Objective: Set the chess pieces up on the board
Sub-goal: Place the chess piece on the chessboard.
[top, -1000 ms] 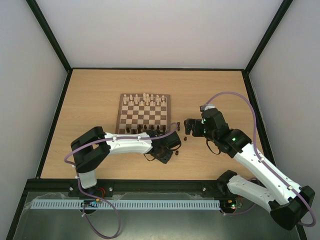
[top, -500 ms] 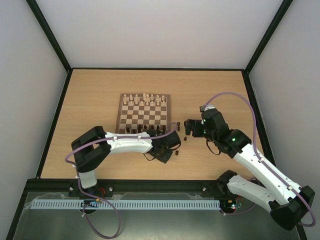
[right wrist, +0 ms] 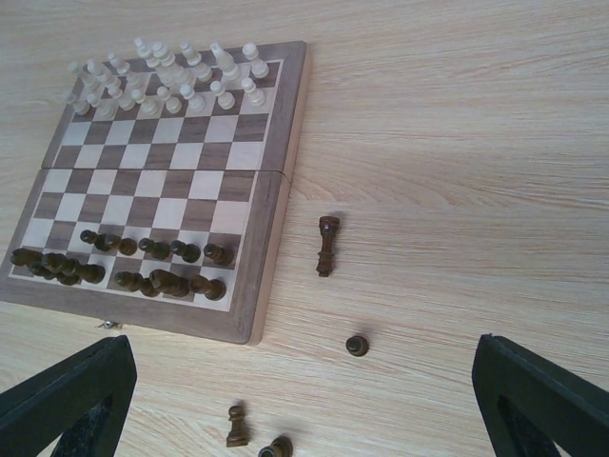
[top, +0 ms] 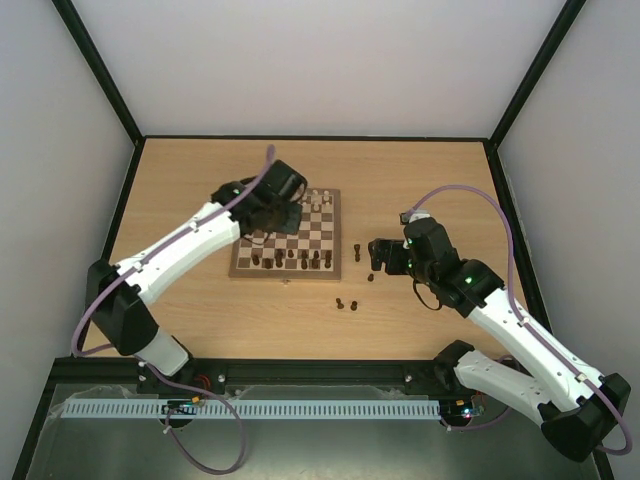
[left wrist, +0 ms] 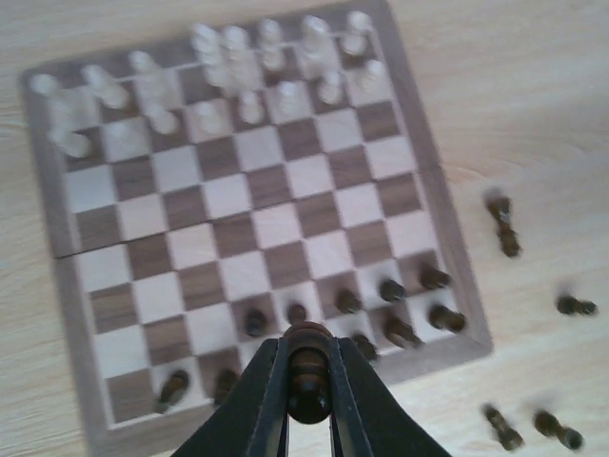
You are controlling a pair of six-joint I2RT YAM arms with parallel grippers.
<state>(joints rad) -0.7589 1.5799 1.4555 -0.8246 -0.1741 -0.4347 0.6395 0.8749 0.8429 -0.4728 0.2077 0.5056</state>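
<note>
Next, I let go of the dark brown pawn with my left gripper on the empty light square (top: 268, 253) (left wrist: 210, 328) at the end of the dark pawn row.
The board (top: 337, 235) lies mid-table, with several dark brown chess pieces (top: 290, 258) standing in its two near rows. My left gripper (top: 268, 218) is raised above the board's far left part. In the left wrist view it (left wrist: 307, 376) is shut on one dark brown piece (left wrist: 307, 386), held high over the board (left wrist: 43, 190). My right gripper (top: 375, 255) hovers right of the board, open wide and empty (right wrist: 300, 362). Loose dark pieces lie on the table below it: one on its side (right wrist: 326, 245), one end-on (right wrist: 357, 346), and two nearer (right wrist: 235, 426).
Cream-white chessmen (top: 315, 198) fill the board's far rows (right wrist: 162, 76). The loose dark pieces lie off the board's right and near-right side (top: 359, 251) (top: 347, 304). Black frame rails and white walls enclose the light wood table.
My left arm has swung from the loose pieces near the board's front right corner up and back over the board's far left, carrying a dark piece. The right arm has not moved.
</note>
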